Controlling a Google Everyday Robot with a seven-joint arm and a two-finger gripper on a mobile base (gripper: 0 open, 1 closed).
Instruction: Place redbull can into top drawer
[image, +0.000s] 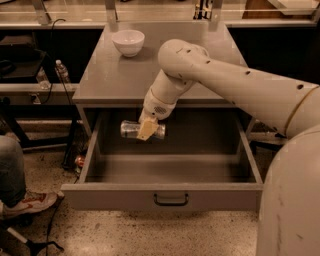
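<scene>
Next, I let go of the redbull can on the drawer's bottom (151, 151), about halfway between the back and the grey front.
The redbull can (131, 129), slim and shiny silver, lies sideways in my gripper (146, 129), whose yellowish fingers are shut across its middle. I hold it inside the open top drawer (170, 196), at its back left part, above the drawer floor. The drawer is pulled far out, with its flat grey front and dark bar handle (171, 201) toward the camera. My white arm (225, 85) reaches in from the right over the cabinet top.
A white bowl (128, 41) stands on the grey cabinet top (105, 75). Clear plastic bottles (61, 71) sit on a shelf at left. A small reddish can (79, 161) lies on the floor left of the drawer. A person's shoe (30, 201) is at lower left.
</scene>
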